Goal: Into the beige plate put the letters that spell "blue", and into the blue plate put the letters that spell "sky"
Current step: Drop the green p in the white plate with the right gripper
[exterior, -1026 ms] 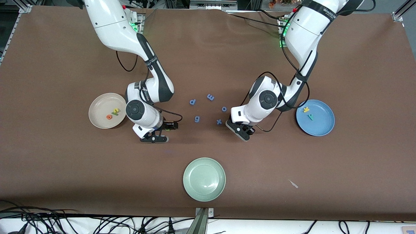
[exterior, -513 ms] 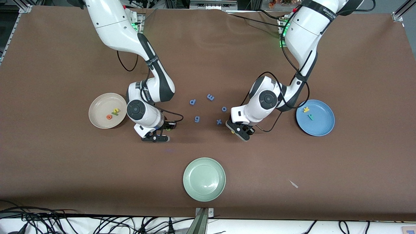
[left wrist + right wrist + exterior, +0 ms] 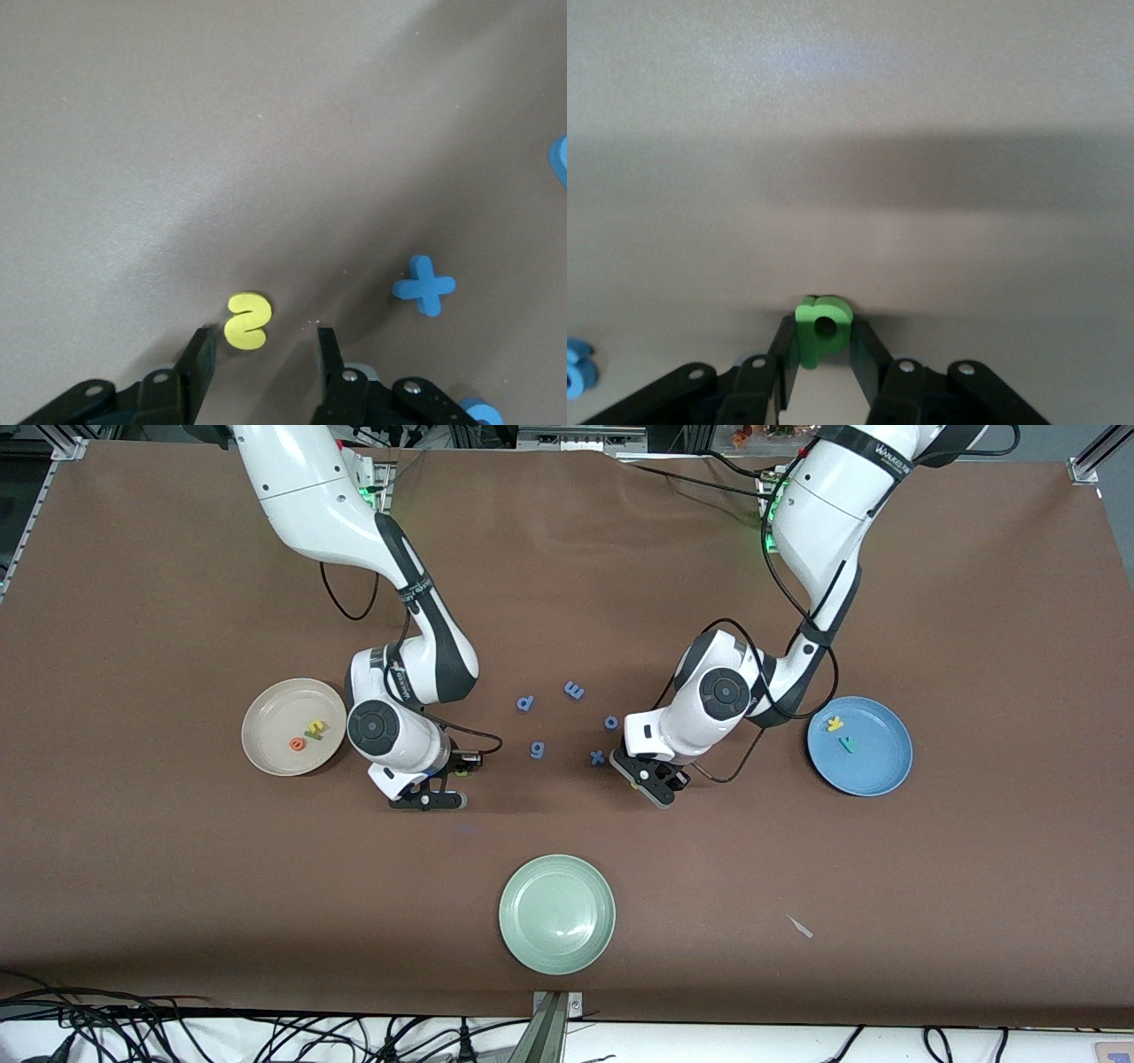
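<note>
Next, my right gripper releases the green "b" next to the orange "e", toward the beige plate's rim [image 3: 315, 755] facing the middle of the table.
My right gripper [image 3: 446, 782] stands low on the table beside the beige plate [image 3: 266, 704]. In the right wrist view it [image 3: 823, 326] is shut on the green "b" [image 3: 811, 343], which stands on edge between the fingers. The beige plate holds the orange "e" [image 3: 297, 742] and the yellow "u" [image 3: 317, 728]. My left gripper [image 3: 651, 779] is low beside the blue "x" [image 3: 597, 757]. It [image 3: 265, 338] is open, and the yellow "s" [image 3: 247, 320] lies flat just ahead of one finger. The blue plate [image 3: 877, 766] holds the yellow "k" [image 3: 834, 724] and the teal "y" [image 3: 848, 744].
Blue letters lie between the two grippers: "d" [image 3: 525, 703], "m" [image 3: 574, 689], "o" [image 3: 611, 722] and "g" [image 3: 537, 750]. A pale green plate [image 3: 556, 948] sits nearer to the front camera, mid-table. A small pale scrap [image 3: 800, 927] lies toward the left arm's end.
My right gripper has closed on the green "b" and edged toward the middle of the table. The left gripper has shifted slightly toward the blue "x".
</note>
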Action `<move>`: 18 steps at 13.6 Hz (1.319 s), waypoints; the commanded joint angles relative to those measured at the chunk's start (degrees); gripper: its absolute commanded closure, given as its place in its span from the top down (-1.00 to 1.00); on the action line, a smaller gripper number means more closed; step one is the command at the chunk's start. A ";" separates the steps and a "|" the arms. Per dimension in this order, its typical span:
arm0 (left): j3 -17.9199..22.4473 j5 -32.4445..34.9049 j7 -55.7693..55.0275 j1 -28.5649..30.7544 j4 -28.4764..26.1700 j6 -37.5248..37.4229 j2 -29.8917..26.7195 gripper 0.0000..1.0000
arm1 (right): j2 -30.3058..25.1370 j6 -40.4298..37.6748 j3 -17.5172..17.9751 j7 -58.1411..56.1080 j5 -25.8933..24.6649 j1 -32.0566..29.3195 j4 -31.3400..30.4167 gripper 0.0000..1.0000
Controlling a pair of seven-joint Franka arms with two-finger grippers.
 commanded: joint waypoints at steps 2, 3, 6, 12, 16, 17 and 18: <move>1.25 1.02 -0.35 -1.29 1.69 0.28 0.92 0.02 | -2.91 -10.70 -4.00 -5.76 0.23 -1.19 2.87 -0.66; 1.34 1.02 -0.08 -1.29 1.86 0.37 1.01 -0.09 | -3.88 -14.30 -6.19 -9.18 0.41 -1.19 2.78 -0.66; 1.43 1.02 0.18 -1.38 1.95 0.28 1.27 -0.25 | -6.43 -21.53 -13.49 -18.16 0.41 -1.19 1.04 -0.66; 1.52 1.02 0.18 -1.29 1.95 0.28 1.01 -0.82 | -9.51 -20.05 -22.82 -32.94 0.49 -1.10 -9.51 -0.66; 1.78 0.85 -0.61 -1.38 1.95 0.19 0.84 -0.59 | -8.90 -20.48 -23.62 -32.16 0.58 -1.19 -11.64 0.64; 1.78 0.85 -0.52 -1.38 1.95 0.19 0.92 -0.61 | -9.07 -20.92 -23.53 -31.90 0.58 -0.93 -11.20 1.00; 1.78 0.76 -0.61 -1.38 1.95 0.19 0.84 -0.61 | -9.25 -21.62 -23.53 -30.76 0.58 -0.67 -10.06 1.00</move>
